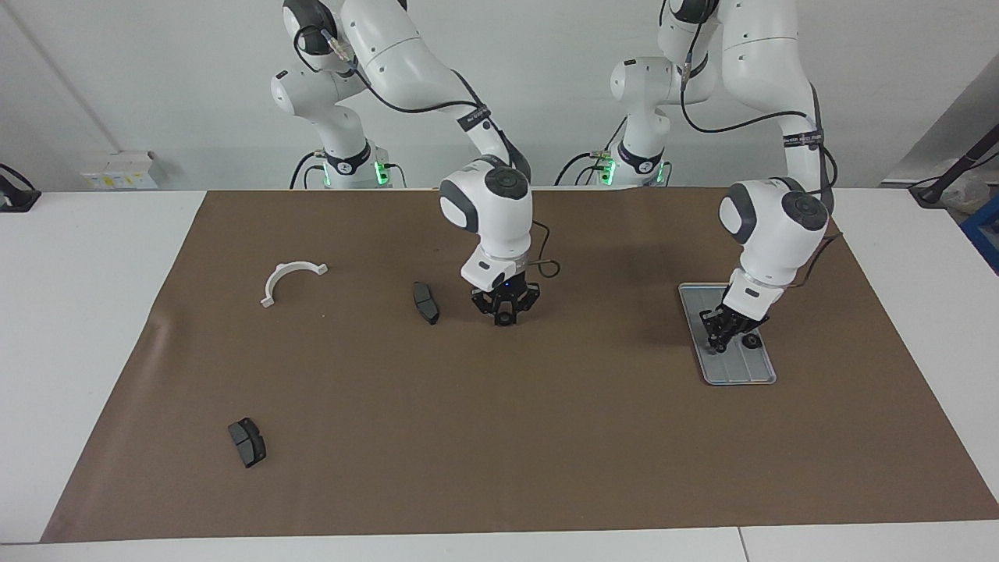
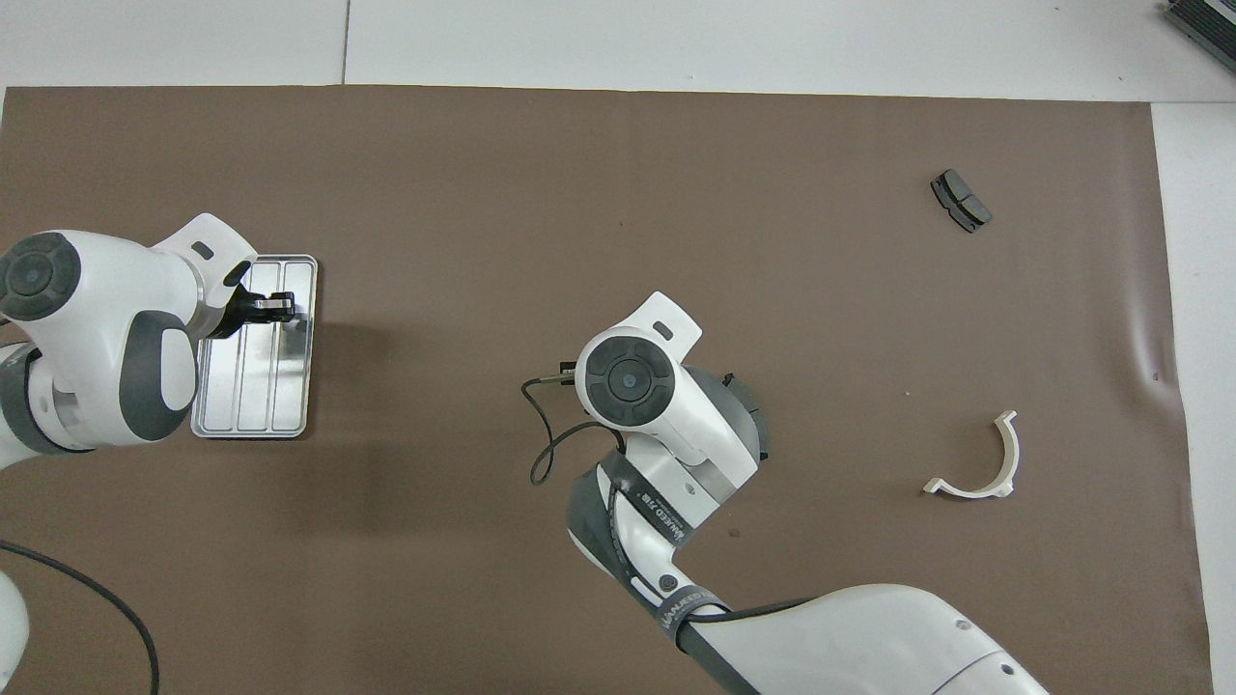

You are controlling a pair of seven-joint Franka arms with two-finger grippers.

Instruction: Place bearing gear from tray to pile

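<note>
Next, my right gripper releases the bearing gear on the mat [image 2: 836, 390] between the nearer dark pad and the white half-ring bracket. The gear now hangs low over the mat's middle.
The silver tray [image 1: 737, 367] [image 2: 251, 396] lies toward the left arm's end of the mat. My left gripper [image 1: 716, 342] [image 2: 278, 309] is shut, with its tips down in the tray. Whether a gear sits between them does not show. One small black bearing gear [image 1: 751, 341] lies loose on the tray beside it. My right gripper [image 1: 505, 318] hangs low over the middle of the mat, shut on another small black bearing gear. In the overhead view its own wrist hides it.
The pile's parts are scattered toward the right arm's end: a dark pad [image 1: 425, 302] right beside the right gripper, a white half-ring bracket [image 1: 290, 279] [image 2: 980, 463], and a second dark pad [image 1: 247, 442] [image 2: 960, 200] farther from the robots.
</note>
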